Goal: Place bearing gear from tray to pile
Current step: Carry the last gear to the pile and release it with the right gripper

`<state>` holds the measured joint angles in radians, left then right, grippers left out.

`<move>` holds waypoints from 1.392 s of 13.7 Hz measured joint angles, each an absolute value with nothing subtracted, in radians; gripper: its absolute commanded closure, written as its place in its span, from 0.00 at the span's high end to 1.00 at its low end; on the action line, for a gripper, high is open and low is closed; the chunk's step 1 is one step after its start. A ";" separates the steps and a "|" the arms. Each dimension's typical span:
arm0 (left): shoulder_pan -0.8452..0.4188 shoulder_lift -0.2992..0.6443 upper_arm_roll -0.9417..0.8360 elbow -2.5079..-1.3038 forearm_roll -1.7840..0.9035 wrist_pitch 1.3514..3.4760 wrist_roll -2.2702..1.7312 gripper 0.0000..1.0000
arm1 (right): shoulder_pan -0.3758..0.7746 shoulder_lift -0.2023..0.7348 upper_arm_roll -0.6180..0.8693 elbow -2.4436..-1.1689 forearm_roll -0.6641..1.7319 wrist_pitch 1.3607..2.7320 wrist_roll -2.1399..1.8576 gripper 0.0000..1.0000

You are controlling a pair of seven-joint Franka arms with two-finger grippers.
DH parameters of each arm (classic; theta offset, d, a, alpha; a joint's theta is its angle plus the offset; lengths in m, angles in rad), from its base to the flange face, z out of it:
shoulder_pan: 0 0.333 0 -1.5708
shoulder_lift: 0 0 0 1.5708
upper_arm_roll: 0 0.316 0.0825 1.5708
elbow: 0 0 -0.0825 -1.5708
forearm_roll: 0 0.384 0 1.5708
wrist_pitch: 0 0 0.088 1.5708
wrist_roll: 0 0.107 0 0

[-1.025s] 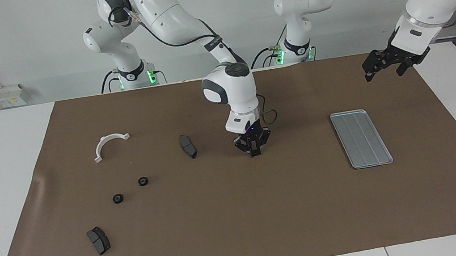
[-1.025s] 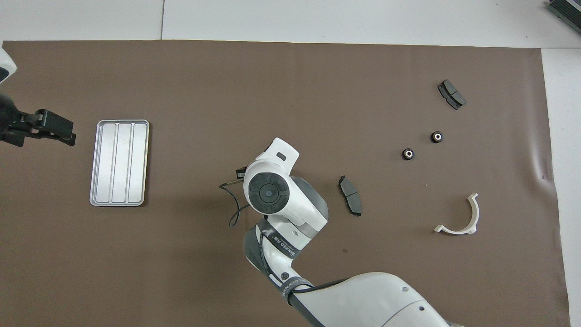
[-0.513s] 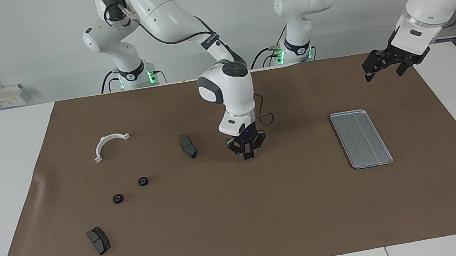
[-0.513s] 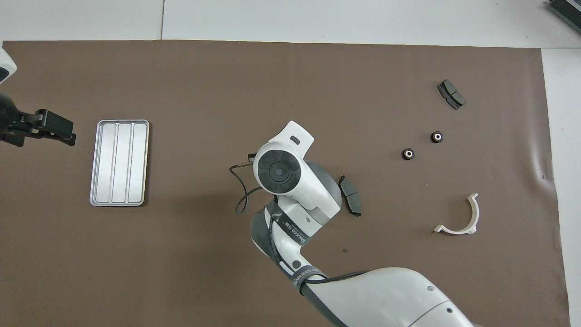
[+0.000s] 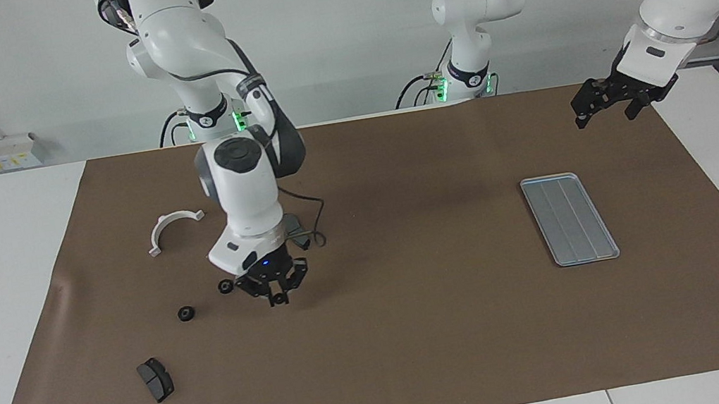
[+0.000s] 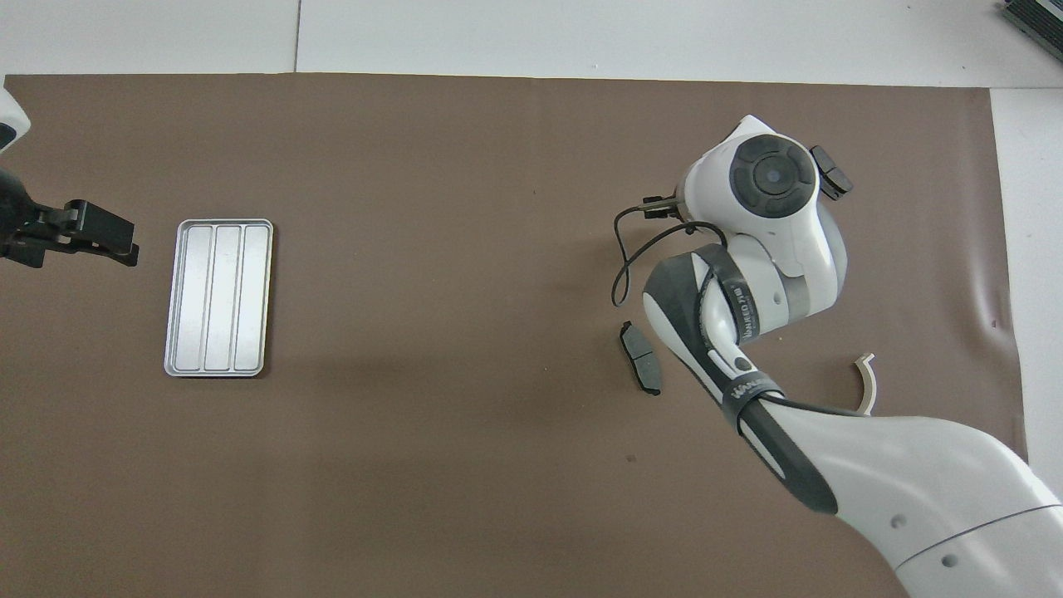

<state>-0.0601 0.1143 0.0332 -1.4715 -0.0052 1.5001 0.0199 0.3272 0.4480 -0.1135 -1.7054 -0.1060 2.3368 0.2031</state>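
Next, the right gripper releases the bearing gear on the brown mat (image 6: 744,218) next to the black gears, away from the white bracket.
The silver-grey tray (image 5: 568,217) (image 6: 217,296) lies bare toward the left arm's end of the brown mat. The pile is two small black gears (image 5: 225,286) (image 5: 186,313) toward the right arm's end; the right arm covers them in the overhead view. My right gripper (image 5: 278,298) hangs low just beside the nearer gear, its fingertips shut on a small dark piece, the bearing gear. My left gripper (image 5: 608,104) (image 6: 83,237) waits open and raised over the mat's corner, past the tray.
A dark brake pad (image 5: 156,379) (image 6: 833,173) lies farther out than the pile. Another pad (image 6: 640,357) sits by the right wrist. A white curved bracket (image 5: 169,227) (image 6: 866,378) lies nearer the robots.
The right arm swung from the mat's middle toward its own end, carrying its shut gripper to just beside the pile. The left arm stayed still.
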 measured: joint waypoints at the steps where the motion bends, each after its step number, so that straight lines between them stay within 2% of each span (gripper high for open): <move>1: -0.060 0.114 0.033 -1.472 -0.005 1.500 0.020 1.00 | 0.273 0.454 -0.112 -1.722 -0.084 2.338 0.119 0.00; 4: -0.060 0.114 0.033 -1.472 -0.005 1.500 0.020 1.00 | 0.168 0.474 -0.110 -1.752 -0.008 2.341 -0.051 0.00; 11: -0.060 0.114 0.033 -1.472 -0.005 1.500 0.020 1.00 | 0.164 0.503 -0.096 -1.767 0.076 2.444 -0.082 0.00; 12: -0.060 0.114 0.033 -1.472 -0.005 1.500 0.020 1.00 | 0.164 0.507 -0.096 -1.765 0.080 2.456 -0.082 0.22; 13: -0.060 0.114 0.033 -1.472 -0.005 1.500 0.020 1.00 | 0.164 0.511 -0.096 -1.765 0.081 2.465 -0.082 0.72; 14: -0.060 0.114 0.033 -1.472 -0.005 1.500 0.020 1.00 | 0.164 0.516 -0.095 -1.765 0.082 2.478 -0.082 1.00; 19: -0.060 0.114 0.033 -1.472 -0.005 1.500 0.020 1.00 | 0.169 0.519 -0.093 -1.748 0.083 2.493 -0.082 1.00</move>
<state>-0.0601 0.1143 0.0332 -1.4715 -0.0052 1.5001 0.0199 0.1690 0.5188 -0.0927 -1.7481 0.0832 2.4927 -0.0822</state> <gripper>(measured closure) 0.000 0.229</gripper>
